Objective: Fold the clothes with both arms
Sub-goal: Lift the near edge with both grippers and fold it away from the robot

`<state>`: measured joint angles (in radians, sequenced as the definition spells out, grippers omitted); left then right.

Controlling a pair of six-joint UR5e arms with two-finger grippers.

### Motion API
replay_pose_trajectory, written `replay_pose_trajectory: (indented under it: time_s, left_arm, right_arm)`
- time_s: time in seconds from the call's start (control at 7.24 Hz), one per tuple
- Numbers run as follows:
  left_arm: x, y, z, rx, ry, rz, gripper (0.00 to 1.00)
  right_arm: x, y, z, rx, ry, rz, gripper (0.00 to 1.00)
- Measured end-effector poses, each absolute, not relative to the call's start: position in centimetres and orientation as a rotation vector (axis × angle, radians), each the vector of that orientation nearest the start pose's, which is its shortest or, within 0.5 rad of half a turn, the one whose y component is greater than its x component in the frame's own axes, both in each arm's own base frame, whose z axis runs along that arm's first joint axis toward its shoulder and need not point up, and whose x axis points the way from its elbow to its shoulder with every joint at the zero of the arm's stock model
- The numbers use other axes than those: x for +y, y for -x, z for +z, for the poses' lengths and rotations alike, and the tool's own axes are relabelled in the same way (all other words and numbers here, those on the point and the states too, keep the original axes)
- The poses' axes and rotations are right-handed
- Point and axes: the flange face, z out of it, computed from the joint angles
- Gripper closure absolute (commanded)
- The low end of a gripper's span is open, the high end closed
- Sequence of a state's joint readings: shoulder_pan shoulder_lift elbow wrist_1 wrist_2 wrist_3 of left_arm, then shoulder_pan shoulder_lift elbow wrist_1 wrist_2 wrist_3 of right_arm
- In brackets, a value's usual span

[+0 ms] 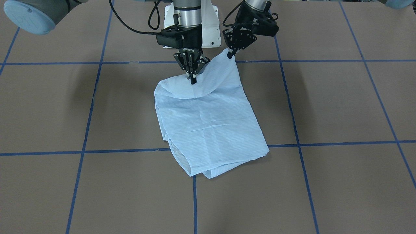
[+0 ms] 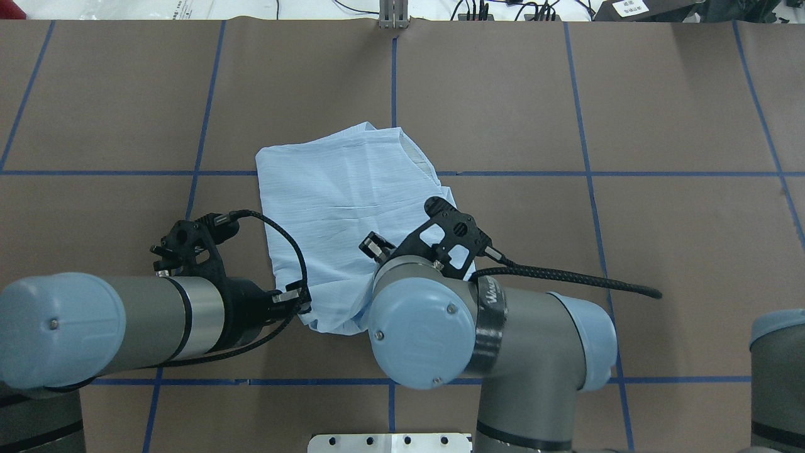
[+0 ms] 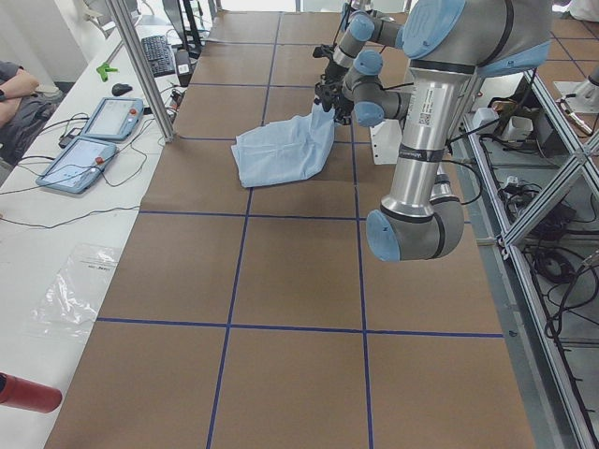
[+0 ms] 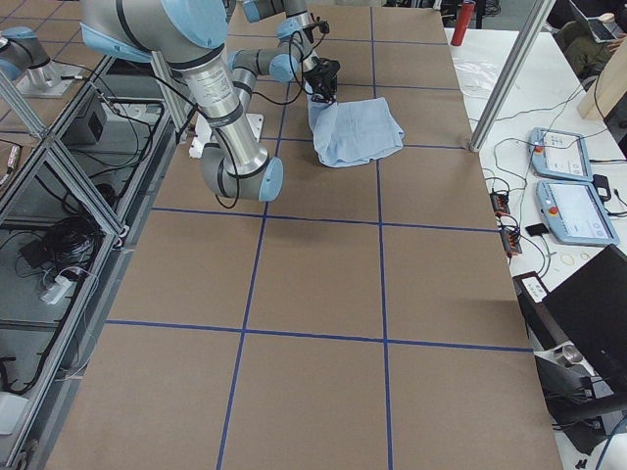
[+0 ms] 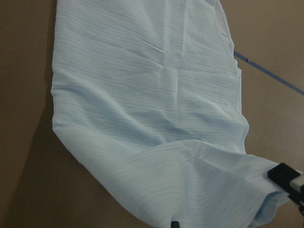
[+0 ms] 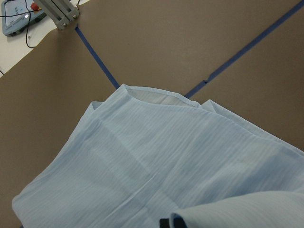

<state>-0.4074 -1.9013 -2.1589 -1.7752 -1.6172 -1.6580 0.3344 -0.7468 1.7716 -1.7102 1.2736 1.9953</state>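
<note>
My left gripper has the raised shirt corner. It will let go of it on the shirt's far corner (image 1: pixel 266 150), nearest the blue tape crossing. That corner is now on the robot-side edge.
The pale-blue striped shirt (image 1: pixel 211 123) lies folded on the brown table, its long axis running away from the robot. It also shows in the overhead view (image 2: pixel 339 201) and in both wrist views (image 5: pixel 152 118) (image 6: pixel 166 161). My left gripper (image 1: pixel 230 54) is shut on one corner of the shirt's robot-side edge and holds it raised off the table. My right gripper (image 1: pixel 193 79) is shut on the same edge a little lower, so the fabric sags between the two. In the overhead view my right gripper is only partly hidden under its own wrist; my left gripper (image 2: pixel 300 303) shows at the shirt's corner.
Blue tape lines (image 1: pixel 84 151) grid the table. The white pedestal base (image 1: pixel 191 29) stands just behind the grippers. Two tablets (image 3: pixel 94 136) lie on the side bench and a metal post (image 3: pixel 140 70) stands beside the table. A red bottle (image 3: pixel 23 393) stands near the table's end.
</note>
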Motion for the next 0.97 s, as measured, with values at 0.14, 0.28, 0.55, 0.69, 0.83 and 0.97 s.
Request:
replay_pose_trajectory:
  time_s: [0.14,0.28,0.55,0.69,0.83,0.97]
  left_arm:
    - [-34.8,-42.2,21.4,1.088,-0.176,-0.433,1.00]
    - [-37.6,-42.4,22.1,1.053,-0.213,-0.444,1.00]
    - [-43.0,-42.0,23.8,0.980,-0.284,-0.452,1.00]
    - [-45.3,-42.1,24.3,0.950,-0.305,-0.456,1.00]
    - [-47.8,-42.6,24.8,0.928,-0.319,-0.471,1.00]
    - [-50.1,-43.2,25.5,0.911,-0.331,-0.482,1.00]
  right_arm:
    - [-39.4,58.2,9.4,-0.901,-0.270,0.836,1.00]
    - [-41.8,60.0,9.4,-0.896,-0.294,0.828,1.00]
    - [-46.5,62.9,10.4,-0.890,-0.341,0.811,1.00]
    - [-48.1,63.9,10.7,-0.885,-0.353,0.811,1.00]
    - [-49.1,64.6,10.8,-0.880,-0.358,0.810,1.00]
    - [-49.9,65.3,10.8,-0.873,-0.364,0.807,1.00]
